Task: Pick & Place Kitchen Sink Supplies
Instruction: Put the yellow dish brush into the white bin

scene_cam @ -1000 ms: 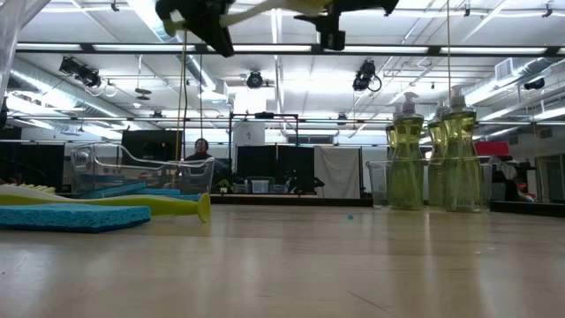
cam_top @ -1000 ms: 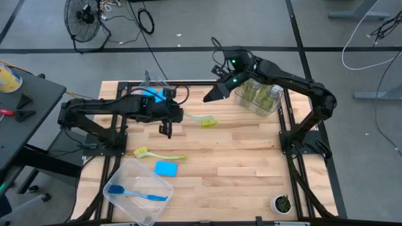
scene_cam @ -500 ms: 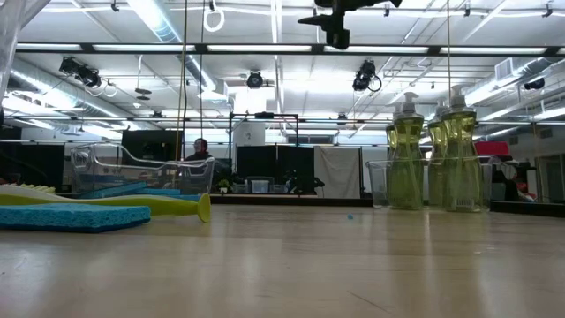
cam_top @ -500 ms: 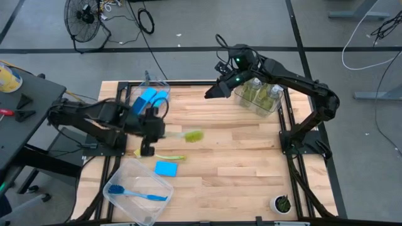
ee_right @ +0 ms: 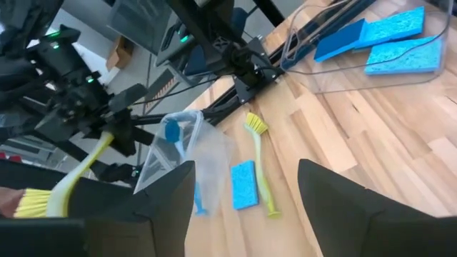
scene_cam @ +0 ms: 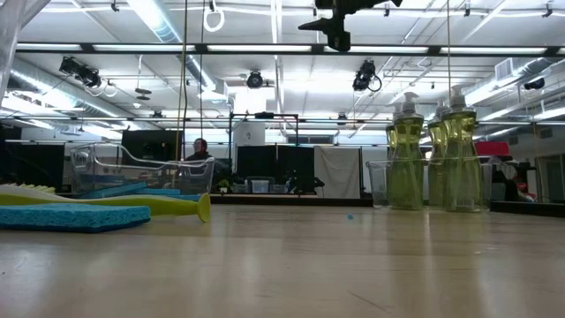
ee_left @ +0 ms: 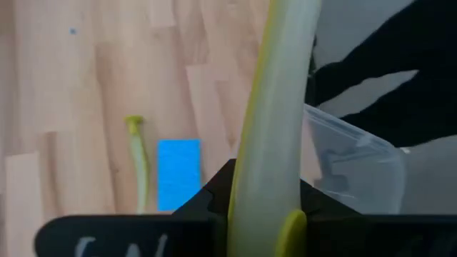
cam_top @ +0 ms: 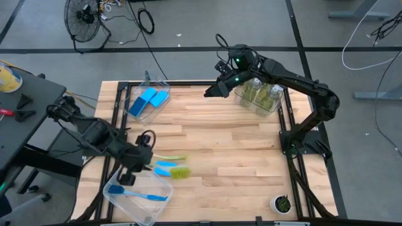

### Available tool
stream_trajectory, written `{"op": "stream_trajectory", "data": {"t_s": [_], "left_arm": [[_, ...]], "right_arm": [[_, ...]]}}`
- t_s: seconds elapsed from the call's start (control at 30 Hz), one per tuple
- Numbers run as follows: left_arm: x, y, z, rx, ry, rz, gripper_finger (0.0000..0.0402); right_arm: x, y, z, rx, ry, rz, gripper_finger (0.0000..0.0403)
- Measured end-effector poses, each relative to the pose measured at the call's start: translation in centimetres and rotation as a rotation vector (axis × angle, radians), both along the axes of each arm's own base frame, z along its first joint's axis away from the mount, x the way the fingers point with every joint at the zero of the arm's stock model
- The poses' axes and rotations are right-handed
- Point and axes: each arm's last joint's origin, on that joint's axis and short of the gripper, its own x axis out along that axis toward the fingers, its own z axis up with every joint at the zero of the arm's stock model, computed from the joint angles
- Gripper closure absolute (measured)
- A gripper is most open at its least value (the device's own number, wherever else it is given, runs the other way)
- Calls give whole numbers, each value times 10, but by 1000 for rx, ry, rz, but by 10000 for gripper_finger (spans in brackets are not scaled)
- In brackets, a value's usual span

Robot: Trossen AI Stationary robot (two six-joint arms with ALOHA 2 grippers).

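The robot's left gripper should set the yellow-green dish brush, now hanging over the blue sponge, down in the clear bin (cam_top: 159, 188) (ee_left: 315, 167) beside the blue brush.
A yellow-green dish brush (cam_top: 180, 171) hangs above the table's near left, held by my shut left gripper (cam_top: 142, 167). Its head is over a flat blue sponge (cam_top: 163, 166). A second yellow-green brush (cam_top: 169, 157) lies on the table just beyond the sponge. My right gripper (cam_top: 210, 93) stands open and high at the far middle, beside the clear bin of soap bottles (cam_top: 259, 94), with nothing between its fingers (ee_right: 168, 207). My left gripper pinches the brush's handle (ee_left: 270, 153) between its two fingers, near the handle's free end. The fingers slant downward and lie across the handle. The brush is lifted clear of the table, its bristle head (cam_top: 181, 171) sticking out toward the table's right.
A clear bin (cam_top: 139, 202) at the near left holds a blue brush (cam_top: 135, 193). Another clear bin (cam_top: 143, 85) at the far left holds blue sponges (cam_top: 148, 100). A small white pot with a plant (cam_top: 281, 203) stands at the near right. Bare wood lies across the table's middle.
My left gripper has swung from the table's middle toward the near left edge and has turned on the way. It has carried the yellow-green brush along, clear of the table. The brush's head now hangs over the blue sponge, beside the near-left bin.
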Motion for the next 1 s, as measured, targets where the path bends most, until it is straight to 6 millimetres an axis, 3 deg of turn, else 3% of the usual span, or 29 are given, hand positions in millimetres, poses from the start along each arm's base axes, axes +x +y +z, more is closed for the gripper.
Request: {"op": "stream_trajectory", "data": {"t_s": [0.2,0.37,0.6,0.87,1.0], "left_arm": [[-6,-20,-2,-51,10,33,345],[-2,-43,-14,-28,38,20,321],[2,-72,-37,54,101,-63,341],[-2,-82,-43,61,117,-42,334],[-5,-83,-60,92,162,-44,342]], "right_arm": [[1,1,-1,-9,7,-11,156],[1,2,-1,-16,11,-22,156],[1,2,-1,-16,11,-22,156],[2,4,-1,-13,17,-13,156],[3,7,-1,-14,17,-5,156]]}}
